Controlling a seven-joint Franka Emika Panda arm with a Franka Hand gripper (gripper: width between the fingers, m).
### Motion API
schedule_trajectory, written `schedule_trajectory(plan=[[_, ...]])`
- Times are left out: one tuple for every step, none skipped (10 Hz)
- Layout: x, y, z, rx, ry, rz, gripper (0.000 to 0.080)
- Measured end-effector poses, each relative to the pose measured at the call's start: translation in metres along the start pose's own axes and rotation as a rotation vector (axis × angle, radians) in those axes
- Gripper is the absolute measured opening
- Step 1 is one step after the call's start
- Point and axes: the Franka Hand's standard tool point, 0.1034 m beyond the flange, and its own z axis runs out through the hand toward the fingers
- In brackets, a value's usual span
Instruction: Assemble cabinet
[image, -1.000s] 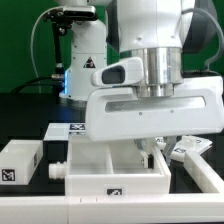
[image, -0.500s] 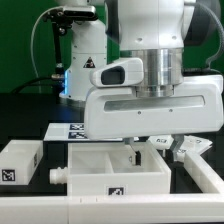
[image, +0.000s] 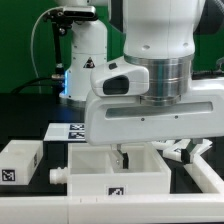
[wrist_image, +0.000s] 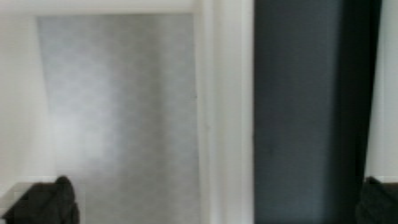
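Next, my gripper pinches the cabinet's upright side (wrist_image: 226, 110) and pulls the cabinet over to the side bar of the plain white frame, because there is a dark gap between the cabinet and that bar.
The cabinet (image: 112, 176) is a hollow white box at the lower middle of the exterior view. It has a tag on its front face and a small round peg (image: 57, 173) on its left side. My gripper (image: 124, 157) hangs over the box with one dark finger reaching down into the opening near the back wall and the other outside the box, past its wall at the exterior view's right. In the wrist view the gripper (wrist_image: 214, 205) is open wide. A white upright wall of the cabinet (wrist_image: 222, 110) runs between the two fingertips (wrist_image: 43, 203), with pale interior on one side and dark table on the other. Nothing is held.
A small white tagged block (image: 20, 161) lies at the exterior view's left. The marker board (image: 66, 130) lies behind the cabinet. White tagged parts (image: 188, 150) lie at the right, another (image: 205, 178) at the lower right. A white device with a blue light (image: 80, 62) stands at the back.
My gripper has opened wide, and the fingers now sit far apart. The cabinet has not moved.
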Motion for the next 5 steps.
schedule_trajectory(plan=[[-0.0001, 0.0000, 0.0002, 0.000, 0.000, 0.000, 0.0797], [-0.0001, 0.0000, 0.0003, 0.000, 0.000, 0.000, 0.0796], [-0.0001, 0.0000, 0.0003, 0.000, -0.001, 0.000, 0.0796], [-0.0002, 0.0000, 0.0004, 0.000, -0.001, 0.000, 0.0796], [-0.0002, 0.0001, 0.0004, 0.000, -0.001, 0.000, 0.0796]])
